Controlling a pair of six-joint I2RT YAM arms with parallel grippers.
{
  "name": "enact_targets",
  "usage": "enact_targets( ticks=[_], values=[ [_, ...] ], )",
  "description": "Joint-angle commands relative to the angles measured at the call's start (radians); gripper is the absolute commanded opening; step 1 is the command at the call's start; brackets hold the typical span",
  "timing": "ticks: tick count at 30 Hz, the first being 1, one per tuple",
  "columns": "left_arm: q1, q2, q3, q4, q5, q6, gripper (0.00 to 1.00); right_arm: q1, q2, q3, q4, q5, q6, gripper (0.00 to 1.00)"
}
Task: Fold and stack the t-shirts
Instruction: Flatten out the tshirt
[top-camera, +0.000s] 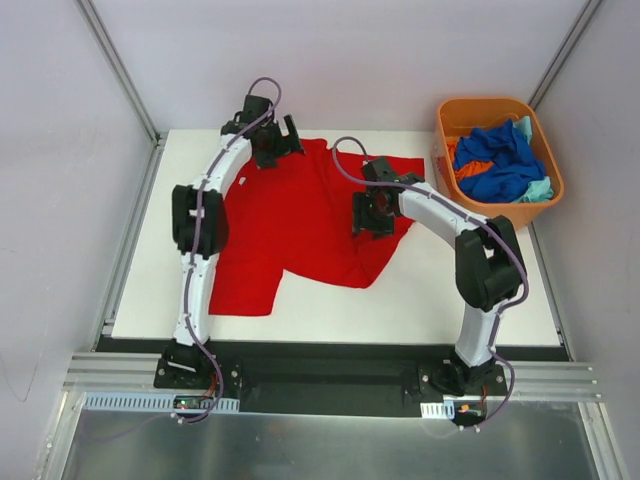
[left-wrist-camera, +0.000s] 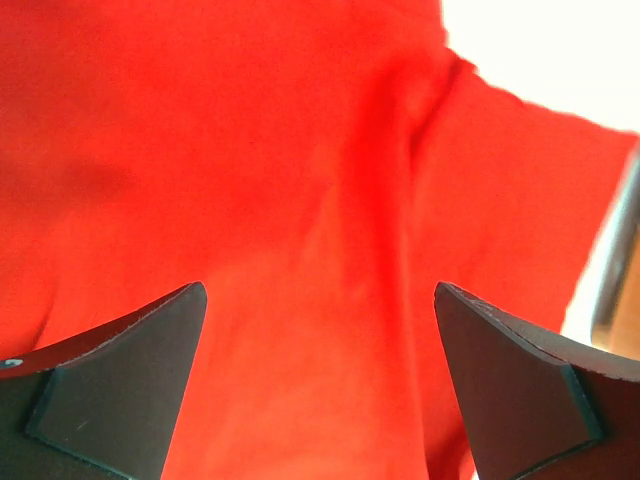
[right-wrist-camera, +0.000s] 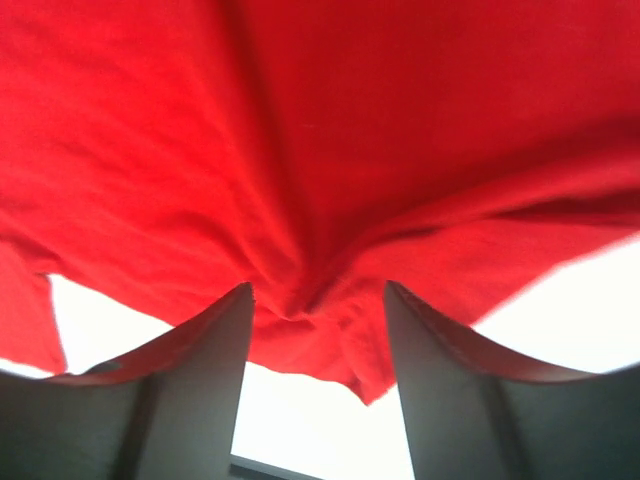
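A fold bunches up the red t-shirt's near edge, so the robot's right gripper should pinch there and the left gripper its near sleeve (top-camera: 245, 298), to lift and spread out the t-shirt.
A bright red t-shirt (top-camera: 300, 215) lies spread and partly rumpled on the white table (top-camera: 450, 300). My left gripper (top-camera: 268, 148) hovers over its far left corner, open; in the left wrist view the gripper (left-wrist-camera: 320, 290) has only flat red cloth (left-wrist-camera: 300, 150) below its wide-apart fingers. My right gripper (top-camera: 372, 213) is at the shirt's right edge. In the right wrist view the gripper (right-wrist-camera: 318, 290) stands open, and a bunched fold of the red shirt (right-wrist-camera: 350, 120) sits between the fingers without being pinched. More t-shirts, royal blue (top-camera: 495, 160), orange (top-camera: 463, 170) and pale teal (top-camera: 540, 188), lie heaped in a tub.
The rigid orange plastic tub (top-camera: 480, 103) stands at the table's far right corner. Grey walls close in the left, back and right sides. A metal rail (top-camera: 330, 375) with the arm bases runs along the near edge.
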Motion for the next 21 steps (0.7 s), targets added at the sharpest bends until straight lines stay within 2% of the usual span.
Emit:
enact_targets(
  ticks=[1, 2, 3, 4, 6, 7, 8, 9, 10, 11, 13, 17, 21],
  values=[
    [0.019, -0.448, -0.187, 0.035, -0.092, 0.113, 0.99, -0.003, -0.086, 0.002, -0.091, 0.114, 0.002, 0.60],
    [0.021, -0.584, -0.315, 0.030, -0.118, 0.115, 0.99, 0.003, -0.094, -0.005, -0.093, 0.114, 0.002, 0.61],
    [0.021, -0.657, -0.394, 0.028, -0.192, 0.098, 0.99, 0.008, -0.097, -0.012, -0.091, 0.121, 0.007, 0.61],
    [0.021, -0.799, -0.565, 0.028, -0.225, 0.081, 0.99, 0.012, -0.101, -0.022, -0.091, 0.136, 0.008, 0.61],
    [0.019, -0.941, -0.742, 0.027, -0.277, 0.038, 0.99, 0.035, -0.103, -0.021, -0.091, 0.151, 0.005, 0.61],
    [0.019, -1.010, -0.922, 0.021, -0.311, 0.020, 0.99, 0.044, -0.100, -0.009, -0.093, 0.168, 0.001, 0.61],
    [0.019, -1.144, -1.014, 0.016, -0.325, -0.033, 0.99, 0.058, -0.085, 0.000, -0.093, 0.173, -0.001, 0.61],
    [0.019, -1.211, -1.103, 0.009, -0.346, -0.069, 0.99, 0.063, -0.075, 0.010, -0.099, 0.179, -0.001, 0.61],
    [0.019, -1.274, -1.268, 0.005, -0.345, -0.104, 0.99, 0.066, -0.065, 0.019, -0.100, 0.188, 0.003, 0.61],
    [0.018, -1.382, -1.336, -0.011, -0.337, -0.148, 0.99, 0.067, -0.040, 0.033, -0.102, 0.194, 0.014, 0.60],
    [0.018, -1.498, -1.482, -0.068, -0.327, -0.189, 0.99, 0.067, -0.019, 0.040, -0.111, 0.214, 0.025, 0.58],
    [0.018, -1.586, -1.625, -0.253, -0.349, -0.299, 0.99, 0.070, 0.020, 0.037, -0.091, 0.191, 0.045, 0.45],
    [0.021, -1.581, -1.690, -0.339, -0.475, -0.380, 0.99, 0.072, 0.041, 0.051, -0.077, 0.177, 0.053, 0.44]
  ],
)
